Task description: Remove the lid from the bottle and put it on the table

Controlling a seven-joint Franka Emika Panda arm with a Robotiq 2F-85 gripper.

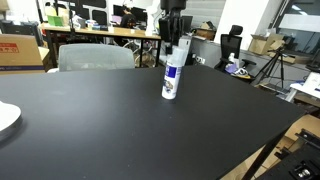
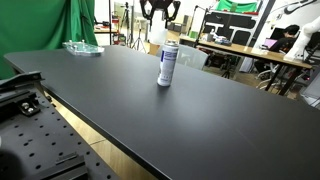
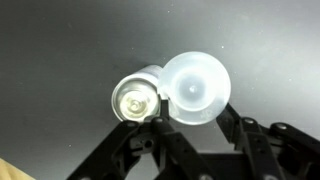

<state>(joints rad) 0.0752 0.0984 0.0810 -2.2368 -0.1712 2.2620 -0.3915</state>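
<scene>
The lid, now held just above the bottle's top, will be let go by my gripper on the black table (image 1: pixel 150 98), close beside the white bottle, on the side of the bottle that is toward the plate.
The white bottle (image 1: pixel 171 78) with blue markings stands upright on the black table (image 1: pixel 110 130), and shows in both exterior views (image 2: pixel 166 68). In the wrist view its uncapped top (image 3: pixel 135 98) is visible from above. My gripper (image 3: pixel 193 108) is shut on the translucent whitish lid (image 3: pixel 195 87). It holds the lid just above the bottle's top and slightly to one side. In an exterior view the gripper (image 1: pixel 181 40) hangs right over the bottle with the lid (image 1: pixel 184 46) between its fingers.
A white plate (image 1: pixel 5 118) lies at one table edge. A clear dish-like object (image 2: pixel 83 47) sits at the far corner. A grey chair (image 1: pixel 95 57) and wooden desks (image 1: pixel 100 33) stand behind the table. A perforated black robot base (image 2: pixel 40 140) adjoins it.
</scene>
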